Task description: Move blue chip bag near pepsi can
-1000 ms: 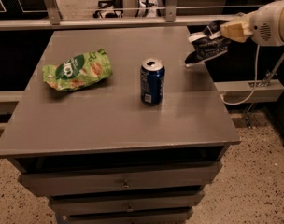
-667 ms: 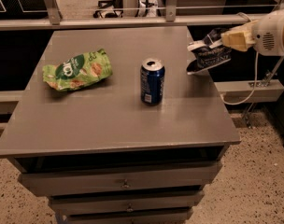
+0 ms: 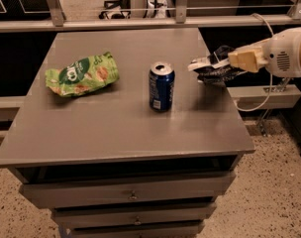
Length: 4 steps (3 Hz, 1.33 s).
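Note:
The robot's gripper should put the blue chip bag down between the pepsi can and the table edge (image 3: 196, 98) near the cable.
The pepsi can (image 3: 161, 87) stands upright near the middle of the grey tabletop (image 3: 121, 128), deep blue with a silver top. The blue chip bag (image 3: 213, 69) is dark and wrinkly with white panels; it hangs over the table's right edge, a little above the surface. My gripper (image 3: 224, 63) comes in from the right on a white arm and is shut on the bag. The bag is to the right of the can, roughly a can's height away from it.
A bright green chip bag (image 3: 81, 75) lies on the left part of the tabletop. The table has drawers (image 3: 133, 195) below its front edge. A railing (image 3: 140, 21) runs behind the table, and a cable and low shelf (image 3: 262, 95) are at the right.
My gripper has carried the blue chip bag down and to the left, from beyond the table's right edge towards the pepsi can. The can and green bag have not moved.

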Each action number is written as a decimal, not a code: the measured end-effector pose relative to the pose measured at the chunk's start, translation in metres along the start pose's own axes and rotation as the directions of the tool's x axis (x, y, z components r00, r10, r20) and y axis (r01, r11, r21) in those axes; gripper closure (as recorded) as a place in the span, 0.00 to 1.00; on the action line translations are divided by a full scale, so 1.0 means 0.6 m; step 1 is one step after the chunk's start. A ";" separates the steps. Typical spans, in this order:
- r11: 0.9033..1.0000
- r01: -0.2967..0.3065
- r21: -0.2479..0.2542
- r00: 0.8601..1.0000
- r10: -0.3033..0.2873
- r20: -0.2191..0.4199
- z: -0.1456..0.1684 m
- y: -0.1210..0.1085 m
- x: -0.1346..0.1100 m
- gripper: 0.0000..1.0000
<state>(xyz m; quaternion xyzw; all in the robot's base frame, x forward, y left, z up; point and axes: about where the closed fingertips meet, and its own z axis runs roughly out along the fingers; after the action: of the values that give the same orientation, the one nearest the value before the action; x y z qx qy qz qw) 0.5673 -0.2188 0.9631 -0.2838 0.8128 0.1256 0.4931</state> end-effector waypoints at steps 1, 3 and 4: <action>0.998 -0.005 -0.064 1.000 0.003 -0.029 -0.004 0.046 0.022 1.00; 0.977 0.062 -0.206 0.989 -0.088 -0.120 -0.014 0.172 0.072 1.00; 0.971 0.090 -0.223 0.977 -0.129 -0.167 -0.002 0.209 0.095 1.00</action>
<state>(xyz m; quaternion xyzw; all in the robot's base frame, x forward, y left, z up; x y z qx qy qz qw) 0.4728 -0.1376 0.9046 -0.3900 0.8188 0.1590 0.3901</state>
